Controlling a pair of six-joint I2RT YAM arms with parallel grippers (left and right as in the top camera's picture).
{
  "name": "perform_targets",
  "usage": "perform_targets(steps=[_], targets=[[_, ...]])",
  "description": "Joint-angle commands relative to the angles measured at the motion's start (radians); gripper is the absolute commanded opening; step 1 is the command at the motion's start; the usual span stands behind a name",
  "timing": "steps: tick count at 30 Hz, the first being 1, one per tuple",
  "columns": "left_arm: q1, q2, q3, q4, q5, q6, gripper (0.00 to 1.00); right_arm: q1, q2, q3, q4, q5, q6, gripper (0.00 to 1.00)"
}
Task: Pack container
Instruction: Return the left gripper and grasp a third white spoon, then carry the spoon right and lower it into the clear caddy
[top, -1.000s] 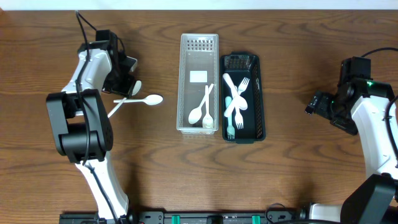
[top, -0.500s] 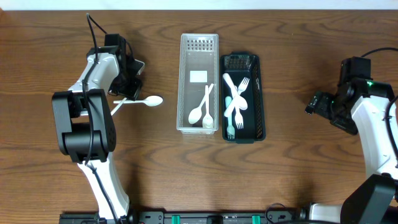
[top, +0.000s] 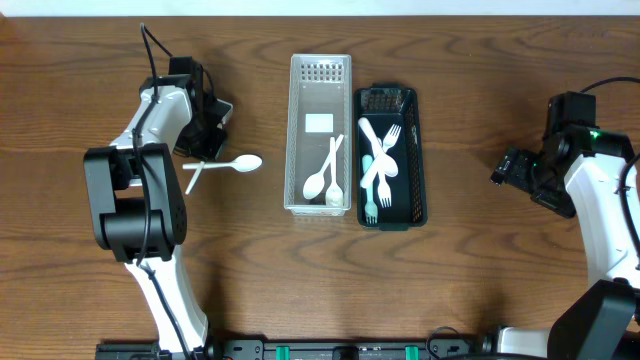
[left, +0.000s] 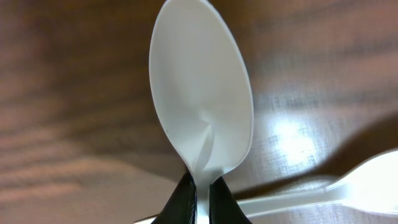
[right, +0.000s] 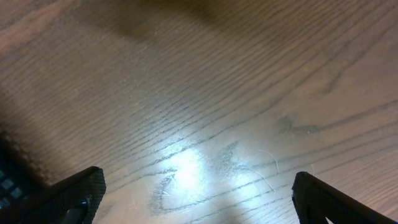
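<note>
My left gripper is going to release the white plastic spoon in the clear container (top: 314, 158), next to the white spoons inside it.
My left gripper (left: 202, 200) is shut on the neck of a white plastic spoon (left: 202, 93), whose bowl points away from the camera just above the wood. In the overhead view the left gripper (top: 213, 125) sits left of the containers. A second white spoon (top: 235, 163) lies on the table just in front of it and also shows in the left wrist view (left: 348, 186). The clear container (top: 320, 92) holds two white spoons (top: 322, 182). The dark tray (top: 418, 150) beside it holds white forks (top: 380, 160). My right gripper (right: 196, 193) is open over bare wood, far right (top: 503, 170).
A short white handle end (top: 190, 182) crosses the loose spoon's handle. The two containers stand side by side in the middle of the wooden table (top: 470, 260). A pale teal utensil (top: 368, 205) lies in the dark tray.
The left jaws have closed on the white spoon. The left arm shifted slightly down and to the right a second ago, then held still. The right arm has not moved.
</note>
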Motion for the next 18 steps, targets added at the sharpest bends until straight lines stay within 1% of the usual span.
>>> perform_targets(steps=[1,6,8,12,15,18], targets=[[-0.010,-0.019,0.005,-0.057,-0.005,-0.046,0.06,-0.006,0.003,-0.006,-0.004,-0.004,0.011,0.99],[-0.047,-0.164,0.088,-0.152,-0.004,-0.136,0.06,-0.006,0.003,-0.006,-0.024,-0.004,0.011,0.99],[-0.075,-0.250,0.121,-0.180,-0.004,-0.147,0.06,-0.006,0.003,-0.006,-0.030,-0.004,0.011,0.99],[-0.164,-0.442,0.143,-0.183,-0.003,-0.208,0.06,-0.006,0.003,-0.006,-0.030,-0.004,0.010,0.99],[-0.254,-0.550,0.143,-0.183,0.000,-0.304,0.06,-0.006,0.003,-0.006,-0.029,-0.003,0.010,0.99],[-0.360,-0.594,0.143,-0.183,0.000,-0.447,0.06,-0.006,0.003,-0.006,-0.024,-0.005,0.011,0.99]])
